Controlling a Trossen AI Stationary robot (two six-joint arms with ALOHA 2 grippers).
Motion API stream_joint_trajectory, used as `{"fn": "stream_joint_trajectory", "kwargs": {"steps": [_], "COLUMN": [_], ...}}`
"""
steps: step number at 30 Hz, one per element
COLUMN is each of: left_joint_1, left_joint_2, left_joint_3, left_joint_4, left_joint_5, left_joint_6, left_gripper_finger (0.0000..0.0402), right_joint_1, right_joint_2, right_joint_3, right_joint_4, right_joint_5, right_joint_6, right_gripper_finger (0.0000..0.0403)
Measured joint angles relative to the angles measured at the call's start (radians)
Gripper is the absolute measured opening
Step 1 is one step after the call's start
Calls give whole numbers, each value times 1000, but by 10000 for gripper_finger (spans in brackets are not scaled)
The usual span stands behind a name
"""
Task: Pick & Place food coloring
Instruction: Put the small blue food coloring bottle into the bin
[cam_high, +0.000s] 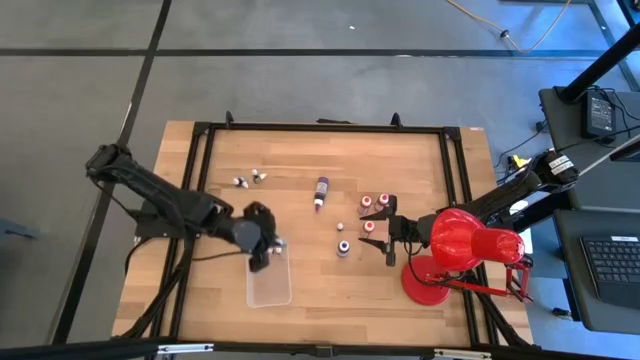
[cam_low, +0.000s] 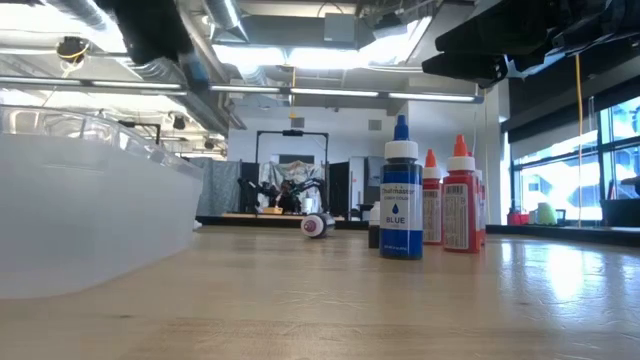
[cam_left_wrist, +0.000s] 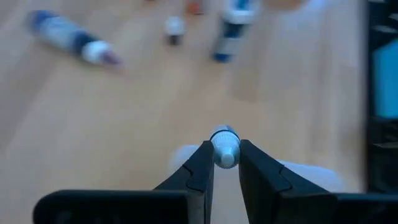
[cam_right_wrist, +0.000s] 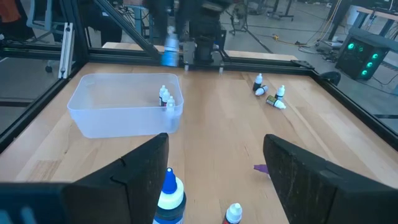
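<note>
The robot's left gripper needs to release the pale dropper bottle inside the far half of the clear plastic tray (cam_high: 259, 266).
My left gripper (cam_high: 272, 246) is shut on a tiny pale dropper bottle (cam_left_wrist: 224, 147), above the far end of the clear plastic tray (cam_high: 268, 282). The tray holds four small bottles (cam_right_wrist: 165, 97). Loose food coloring stands or lies on the wood: four small bottles (cam_high: 249, 179) at the far left, a longer purple one (cam_high: 320, 192) lying down, red-capped ones (cam_high: 375, 202), and a blue one (cam_high: 343, 247). My right gripper (cam_high: 390, 236) is open and empty beside the red-capped bottles, with the blue bottle (cam_right_wrist: 168, 198) just in front of its fingers. My left gripper pinches the small bottle's white cap (cam_left_wrist: 224, 155) between its two fingertips, one on each side. The bottle's rounded end (cam_left_wrist: 224, 133) sticks out past the tips. The bottle is lifted clear, over the tray's far end; it also shows in the right wrist view (cam_right_wrist: 169, 50).
A big red desk lamp (cam_high: 462, 240) stands on the table's right side, its base (cam_high: 425, 285) near the front, close beside my right arm. A black frame (cam_high: 200, 180) runs round the table. In the low view the blue bottle (cam_low: 400, 200) and red bottles (cam_low: 460, 200) stand upright.
</note>
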Motion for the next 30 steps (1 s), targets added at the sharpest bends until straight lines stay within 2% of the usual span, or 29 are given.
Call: {"fn": "stream_joint_trajectory", "kwargs": {"steps": [6,17,30], "left_joint_1": [-85,-167,-184], "left_joint_2": [63,188,339], "left_joint_3": [0,0,0], "left_joint_4": [24,-119,-140], "left_joint_5": [5,75,75], "left_joint_6": [-54,-319,-407], "left_gripper_finger": [51,50,53], "right_joint_1": [0,0,0], "right_joint_2": [0,0,0], "right_joint_3": [0,0,0], "right_joint_4": [0,5,5], "right_joint_5": [0,0,0], "right_joint_6": [0,24,25], "right_gripper_finger": [265,265,265]}}
